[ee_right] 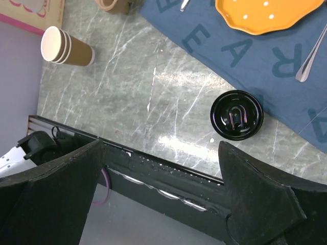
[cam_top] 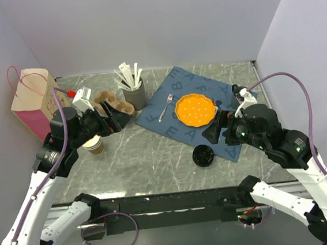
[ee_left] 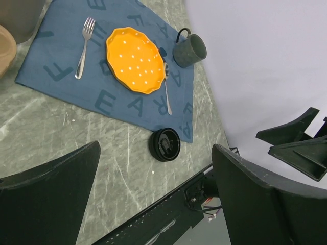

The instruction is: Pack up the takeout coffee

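Next, my left gripper closes on the top cup's rim (cam_top: 100,139) in the kraft cup stack, on the rim's side toward the blue mat.
No brown cup with a lid on it shows in any view. A loose black sip lid (cam_top: 202,155) lies flat on the table at the near corner of the blue mat; it also shows in the left wrist view (ee_left: 164,144) and the right wrist view (ee_right: 236,115). A stack of lidless kraft cups (cam_top: 94,143) stands at the left, also in the right wrist view (ee_right: 66,48). My left gripper (cam_top: 116,116) is open and empty, held above the table beside the brown pulp cup carrier (cam_top: 115,104). My right gripper (cam_top: 213,130) is open and empty, held above the mat's near edge.
A pink and kraft paper bag (cam_top: 34,103) stands at the far left. A grey holder of white cutlery (cam_top: 133,95) stands to the right of the carrier. The blue mat (cam_top: 177,80) holds an orange plate (cam_top: 195,109), a fork (cam_top: 166,106) and a dark mug (ee_left: 190,49).
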